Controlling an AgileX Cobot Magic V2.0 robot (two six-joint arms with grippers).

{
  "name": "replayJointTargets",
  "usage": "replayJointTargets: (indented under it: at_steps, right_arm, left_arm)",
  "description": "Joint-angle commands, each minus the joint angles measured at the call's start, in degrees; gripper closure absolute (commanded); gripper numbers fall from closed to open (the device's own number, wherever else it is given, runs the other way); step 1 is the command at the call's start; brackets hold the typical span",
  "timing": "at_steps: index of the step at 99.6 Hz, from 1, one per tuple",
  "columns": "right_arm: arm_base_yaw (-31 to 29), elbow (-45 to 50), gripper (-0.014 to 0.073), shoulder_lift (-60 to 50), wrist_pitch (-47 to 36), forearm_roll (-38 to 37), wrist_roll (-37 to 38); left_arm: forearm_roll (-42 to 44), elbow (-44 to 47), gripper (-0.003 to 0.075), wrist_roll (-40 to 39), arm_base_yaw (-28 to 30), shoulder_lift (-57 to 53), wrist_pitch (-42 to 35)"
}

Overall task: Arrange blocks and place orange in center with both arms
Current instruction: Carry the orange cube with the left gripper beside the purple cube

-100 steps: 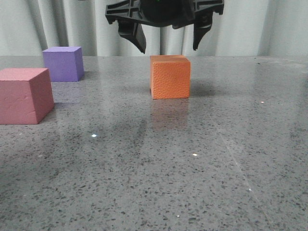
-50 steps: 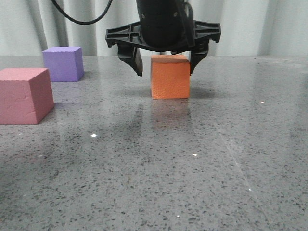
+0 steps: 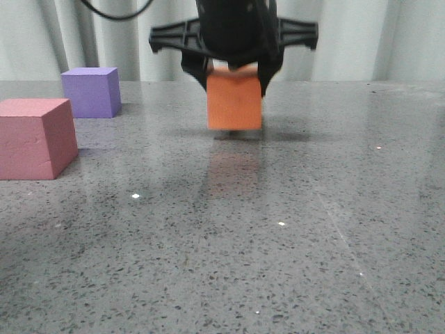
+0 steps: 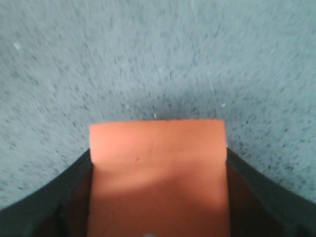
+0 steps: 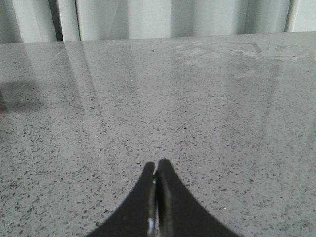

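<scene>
I need to use my left gripper to set the orange cube, still held just above the table, down on the table (image 3: 79, 129), in between the pink-red cube and the purple cube.
My left gripper (image 3: 234, 75) is shut on the orange cube (image 3: 234, 104) and holds it just above the table, a little right of centre at the back. In the left wrist view the orange cube (image 4: 158, 163) fills the space between the black fingers (image 4: 64, 197). The purple cube (image 3: 90, 92) stands at the back left. The pink-red cube (image 3: 36, 138) stands nearer, at the left edge of the view. My right gripper (image 5: 157, 170) is shut and empty over bare table; it does not show in the front view.
The grey speckled table (image 3: 278, 243) stretches across the whole front view. Pale curtains (image 3: 361, 38) hang behind its far edge. The left arm's black cable (image 3: 115, 10) loops above the purple cube.
My left gripper came down over the orange cube, closed on its sides and raised it slightly, shifting it a little to the left. The purple and pink-red cubes have not moved.
</scene>
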Motion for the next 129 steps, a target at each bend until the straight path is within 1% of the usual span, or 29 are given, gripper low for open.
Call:
replayJointTargets:
  at_steps: [1, 22, 29, 44, 65, 87, 103, 129]
  right_arm:
    - [-0.18, -0.81, 0.0661, -0.50, -4.85, -0.15, -0.48]
    - [-0.18, -0.81, 0.0661, -0.50, -4.85, -0.15, -0.48]
    - [-0.18, -0.81, 0.0661, -0.50, -4.85, -0.15, -0.48]
    - [-0.18, -0.81, 0.0661, -0.50, -4.85, -0.15, -0.48]
    - [-0.18, -0.81, 0.0661, -0.50, -4.85, -0.15, -0.48]
    - [-0.18, -0.81, 0.0661, -0.50, -4.85, -0.15, -0.48]
    - [-0.18, -0.81, 0.0661, -0.50, -4.85, -0.15, -0.48]
    - [-0.18, -0.81, 0.0661, -0.50, -4.85, -0.15, -0.48]
  left_arm:
    - [4.61, -1.67, 0.0525, 0.11, -0.29, -6.53, -1.26]
    - [11.01, -1.28, 0.0525, 0.11, 1.85, -10.98, 2.36]
    - [12.29, 0.68, 0.0525, 0.11, 3.12, -12.47, 2.49]
    - [12.44, 7.86, 0.0526, -0.93, 6.54, -16.42, -1.11]
    - [12.33, 20.09, 0.0526, -1.65, 12.97, -22.41, -9.42]
    - [11.34, 28.70, 0.0526, -1.65, 18.97, -25.38, -14.77]
    - [9.14, 32.53, 0.0526, -1.65, 20.15, -25.38, -18.11]
    - [9.39, 35.22, 0.0526, -1.65, 20.15, -25.04, -21.11]
